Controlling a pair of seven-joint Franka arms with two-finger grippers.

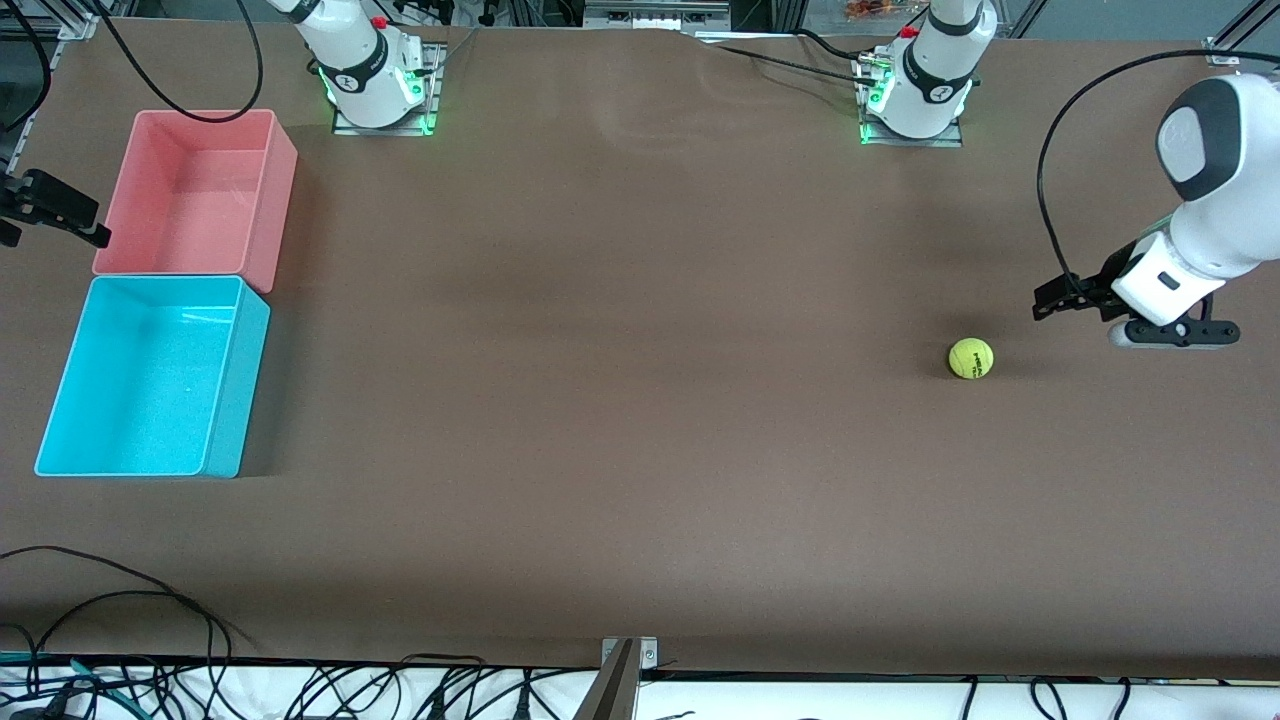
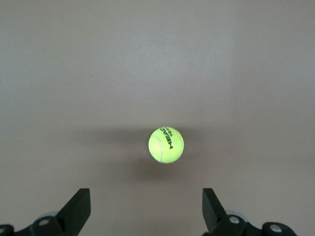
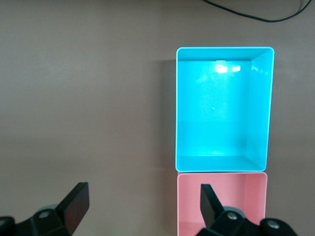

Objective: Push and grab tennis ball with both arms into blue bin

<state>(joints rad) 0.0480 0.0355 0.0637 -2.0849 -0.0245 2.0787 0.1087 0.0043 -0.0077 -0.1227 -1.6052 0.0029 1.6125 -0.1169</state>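
Observation:
I will shut my left gripper empty by the tennis ball, on the ball's side (image 1: pixel 1023 361) away from the blue bin, ready to push.
The tennis ball (image 1: pixel 970 358) lies on the brown table toward the left arm's end. It is yellow-green with black lettering. My left gripper (image 1: pixel 1178 335) hangs over the table beside the ball. In the left wrist view the ball (image 2: pixel 166 145) sits ahead of the open left gripper (image 2: pixel 146 202), apart from both fingers. The blue bin (image 1: pixel 235 380) stands empty at the right arm's end. My right gripper (image 3: pixel 142 197) is open and empty, high above the table beside the blue bin (image 3: pixel 259 108). Only a black part of the right hand (image 1: pixel 55 212) shows in the front view.
An empty pink bin (image 1: pixel 272 200) touches the blue bin and stands farther from the front camera; the right wrist view shows the pink bin (image 3: pixel 236 196) too. A wide stretch of bare table separates ball and bins. Black cables (image 1: pixel 150 600) lie near the table's front edge.

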